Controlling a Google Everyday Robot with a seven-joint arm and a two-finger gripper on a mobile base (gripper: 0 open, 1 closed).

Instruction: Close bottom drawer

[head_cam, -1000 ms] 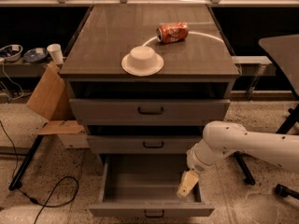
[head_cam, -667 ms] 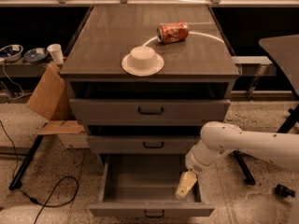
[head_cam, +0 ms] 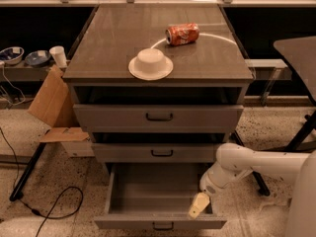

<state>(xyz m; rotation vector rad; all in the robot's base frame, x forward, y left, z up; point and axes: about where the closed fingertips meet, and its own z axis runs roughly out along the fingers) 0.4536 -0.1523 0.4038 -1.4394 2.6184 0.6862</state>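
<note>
The gripper will move down and then close at the front panel's end [head_cam: 207,222] nearest the white arm.
The bottom drawer [head_cam: 158,222] of the grey cabinet is pulled far out, showing a plain grey empty box inside. Its narrow front panel with a small dark bar handle [head_cam: 163,226] sits at the lower edge of the view. My gripper [head_cam: 197,206], cream-coloured, hangs from the white arm [head_cam: 247,164] coming from the right. It sits just inside the drawer at its right front corner, behind the front panel.
Above are the mid-sized drawer [head_cam: 158,153] and the tallest drawer [head_cam: 158,116], both slightly out. On the cabinet top lie an upturned white bowl [head_cam: 150,63] and a red can [head_cam: 182,34]. Cardboard [head_cam: 52,102] and cables [head_cam: 44,201] are at the left. A dark table leg [head_cam: 301,132] stands at the right.
My gripper and arm have moved slightly right and down toward the drawer's right front corner. The drawer has not visibly moved.
</note>
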